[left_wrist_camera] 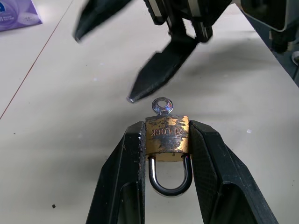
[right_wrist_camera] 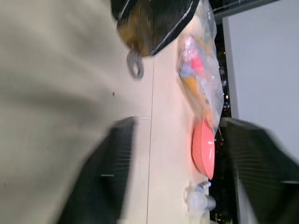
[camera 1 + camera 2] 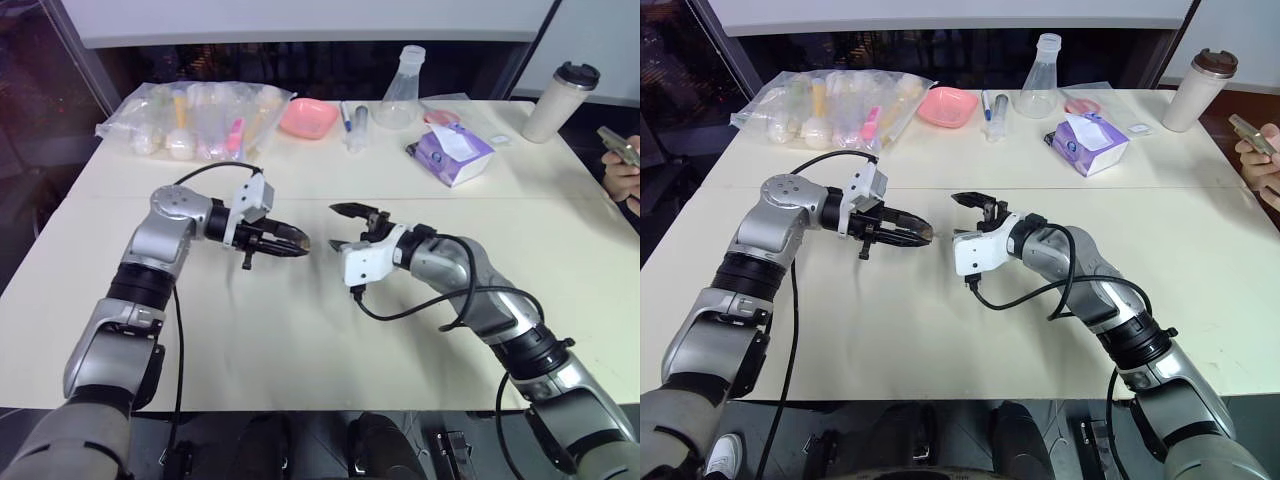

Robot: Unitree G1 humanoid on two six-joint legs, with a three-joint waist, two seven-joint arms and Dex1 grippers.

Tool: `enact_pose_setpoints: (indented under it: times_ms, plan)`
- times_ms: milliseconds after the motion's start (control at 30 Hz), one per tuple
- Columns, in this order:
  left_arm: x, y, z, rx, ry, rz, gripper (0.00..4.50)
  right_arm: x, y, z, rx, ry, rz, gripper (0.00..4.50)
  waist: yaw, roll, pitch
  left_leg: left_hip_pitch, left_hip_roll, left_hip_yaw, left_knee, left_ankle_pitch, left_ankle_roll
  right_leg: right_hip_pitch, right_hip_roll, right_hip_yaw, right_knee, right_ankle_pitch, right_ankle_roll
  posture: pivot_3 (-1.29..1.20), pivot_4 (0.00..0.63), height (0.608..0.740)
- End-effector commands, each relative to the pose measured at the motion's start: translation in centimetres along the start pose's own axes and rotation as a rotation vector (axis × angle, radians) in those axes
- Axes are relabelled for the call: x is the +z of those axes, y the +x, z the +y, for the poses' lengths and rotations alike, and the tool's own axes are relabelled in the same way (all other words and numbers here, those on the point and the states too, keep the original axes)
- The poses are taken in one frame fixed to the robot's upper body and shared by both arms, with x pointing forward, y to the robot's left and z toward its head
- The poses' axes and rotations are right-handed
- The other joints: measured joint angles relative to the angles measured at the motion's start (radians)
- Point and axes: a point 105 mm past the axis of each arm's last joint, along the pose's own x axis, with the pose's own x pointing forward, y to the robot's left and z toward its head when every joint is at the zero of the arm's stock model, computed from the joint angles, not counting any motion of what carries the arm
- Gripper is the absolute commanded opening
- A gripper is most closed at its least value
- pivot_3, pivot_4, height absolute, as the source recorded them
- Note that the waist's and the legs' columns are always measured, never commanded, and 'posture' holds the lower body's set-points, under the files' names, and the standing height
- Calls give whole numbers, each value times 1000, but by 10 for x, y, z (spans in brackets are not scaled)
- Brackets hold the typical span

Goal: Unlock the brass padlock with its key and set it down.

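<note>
My left gripper is holding the padlock's body tight with its shackle facing the wrist, so my right gripper should grab the key end (image 1: 162, 107) before my left gripper takes the shackle.
The brass padlock (image 1: 167, 135) is pinched between the two fingers of my left gripper (image 3: 295, 244), which is shut on it above the middle of the table (image 3: 300, 340). Its silvery shackle points back toward the wrist. A small silver key (image 1: 162, 106) sticks out of the lock's far end. My right gripper (image 3: 340, 228) faces the left one from the right, open, with one fingertip (image 1: 133, 95) just short of the key and nothing between its fingers. In the right wrist view the padlock (image 2: 140, 28) and the key (image 2: 135, 65) hang ahead of the spread fingers.
Along the table's far side lie a clear plastic bag of items (image 3: 200, 120), a pink bowl (image 3: 307, 117), a glass flask (image 3: 400, 90), a purple tissue pack (image 3: 452, 152) and a tumbler (image 3: 560, 100). A person's hand with a phone (image 3: 622, 158) is at the right edge.
</note>
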Motion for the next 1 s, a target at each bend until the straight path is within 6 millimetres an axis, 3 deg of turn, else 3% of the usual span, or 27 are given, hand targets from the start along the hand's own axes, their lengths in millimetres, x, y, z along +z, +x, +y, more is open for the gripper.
enact_pose_setpoints:
  times_ms: [33, 367, 467, 667, 1000]
  plan:
    - [13, -4, 7, 23, 52, -7, 763, 18, -2, -8, -29, 18, -77, 3869, 0, 0, 0, 0, 0, 0, 0, 0, 0, 0, 0, 0, 0, 0, 0, 0, 150, 715]
    - [14, -1, 7, 22, 61, -7, 763, 27, 2, -11, -46, 20, -113, 3869, 1, 0, 0, 0, 0, 0, 0, 0, 0, 0, 0, 0, 0, 0, 0, 0, 150, 715]
    - [15, -1, 6, 16, 60, -9, 763, 27, 3, -11, -46, 17, -114, 3036, 0, 0, 0, 0, 0, 0, 0, 0, 0, 0, 0, 0, 0, 0, 0, 0, 150, 715]
    - [16, 0, 3, 8, 57, -12, 763, 30, 6, -11, -51, 14, -127, 182, 0, 0, 0, 0, 0, 0, 0, 0, 0, 0, 0, 0, 0, 0, 0, 0, 150, 715]
    - [20, 6, -10, -15, 189, 9, 763, 32, 10, -14, -1, 143, -155, 49, 0, 0, 0, 0, 0, 0, 0, 0, -1, 0, 0, 0, 0, 0, 0, 0, 150, 715]
